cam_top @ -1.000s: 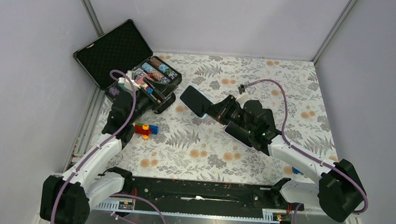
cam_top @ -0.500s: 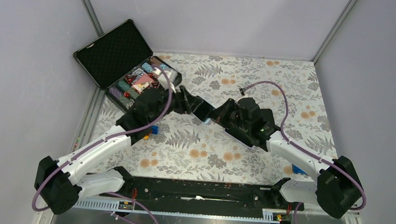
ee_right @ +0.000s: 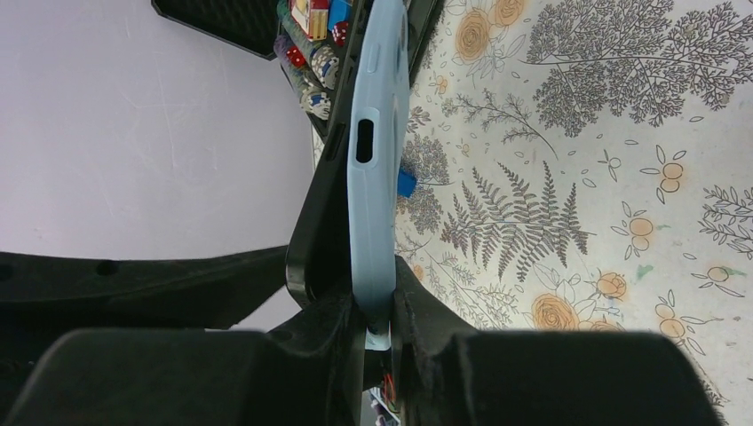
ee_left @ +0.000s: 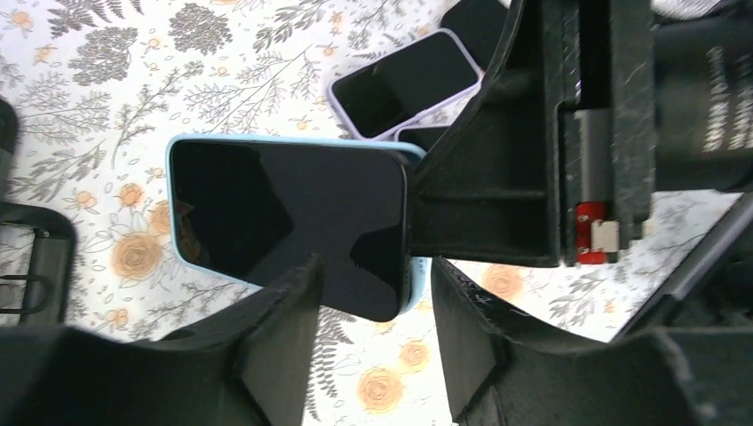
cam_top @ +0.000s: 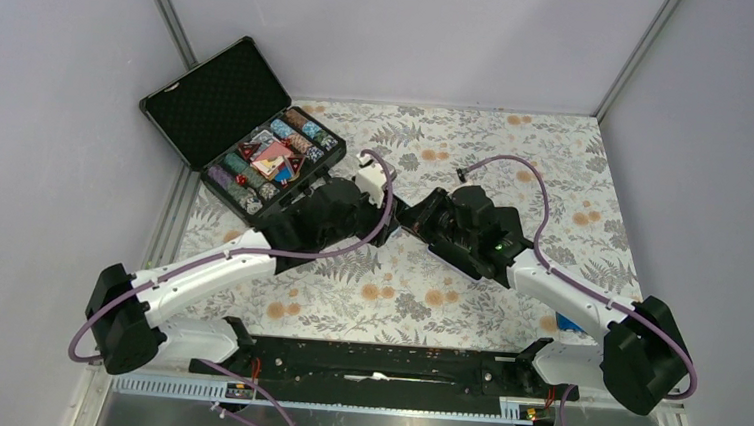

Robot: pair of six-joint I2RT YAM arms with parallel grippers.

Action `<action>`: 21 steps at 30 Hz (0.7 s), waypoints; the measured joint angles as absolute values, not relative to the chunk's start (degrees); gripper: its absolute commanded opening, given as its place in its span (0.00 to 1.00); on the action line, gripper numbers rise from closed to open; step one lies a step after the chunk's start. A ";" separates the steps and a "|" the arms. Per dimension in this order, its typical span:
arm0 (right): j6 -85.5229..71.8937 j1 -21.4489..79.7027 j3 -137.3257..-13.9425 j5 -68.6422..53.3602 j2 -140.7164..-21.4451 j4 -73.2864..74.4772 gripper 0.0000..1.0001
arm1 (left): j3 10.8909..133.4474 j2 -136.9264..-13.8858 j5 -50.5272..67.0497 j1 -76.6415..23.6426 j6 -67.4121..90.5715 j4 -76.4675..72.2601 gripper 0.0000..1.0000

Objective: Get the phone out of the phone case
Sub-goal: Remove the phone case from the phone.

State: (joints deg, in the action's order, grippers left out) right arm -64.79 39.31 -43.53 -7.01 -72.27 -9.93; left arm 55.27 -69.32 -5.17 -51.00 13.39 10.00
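The phone's lower corner stands clear while its far end sits in the phone case, so my left gripper will pinch that corner (ee_left: pixel 384 304) and pull the phone out.
My right gripper (ee_right: pixel 373 293) is shut on the short end of the light-blue phone case (ee_right: pixel 373 177) and holds it roughly flat above the table, with the phone's screen up. The black phone (ee_left: pixel 284 204) faces the left wrist camera with the case's blue rim (ee_left: pixel 266 138) around it. In the right wrist view the phone's edge (ee_right: pixel 306 253) stands away from the case at the gripped end. My left gripper (ee_left: pixel 373 268) is open. Its fingers straddle the phone's lower corner, and a gap shows beside the right finger (ee_left: pixel 479 337). From above, both grippers (cam_top: pixel 393 209) meet mid-table and hide the phone.
An open black chip case (cam_top: pixel 228 132) with poker chips lies at the back left. A phone in a lavender case (ee_left: pixel 404 84) and another dark phone (ee_left: pixel 479 22) lie on the floral cloth below. A blue toy brick (ee_right: pixel 406 182) lies near the left arm.
My left arm swung right from the chip case to the held phone, and its jaws narrowed around the phone's corner. My right gripper kept its hold, almost still.
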 measured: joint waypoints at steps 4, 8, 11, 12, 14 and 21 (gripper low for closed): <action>-65.25 39.31 -43.51 -7.09 -72.34 -10.11 0.00 | 55.79 -70.72 -7.79 -52.73 10.17 12.88 0.45; -65.87 39.31 -43.40 -7.16 -72.40 -10.15 0.00 | 55.90 -71.33 -9.67 -54.54 7.86 13.96 0.41; -66.17 39.31 -43.33 -7.18 -72.60 -10.24 0.00 | 55.92 -71.50 -11.99 -55.42 7.03 14.11 0.39; -66.30 39.31 -43.29 -7.20 -72.71 -10.39 0.00 | 55.92 -71.50 -12.53 -55.64 6.92 14.13 0.38; -66.43 39.31 -43.20 -7.20 -72.88 -10.90 0.00 | 56.03 -71.48 -13.39 -55.88 6.85 14.20 0.38; -66.52 39.31 -43.09 -8.21 -73.03 -11.57 0.00 | 58.06 -71.48 -15.11 -55.83 7.18 14.39 0.38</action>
State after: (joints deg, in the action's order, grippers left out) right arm -66.52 39.31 -43.09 -8.21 -73.03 -11.57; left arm 58.06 -71.48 -15.11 -55.83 7.18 14.39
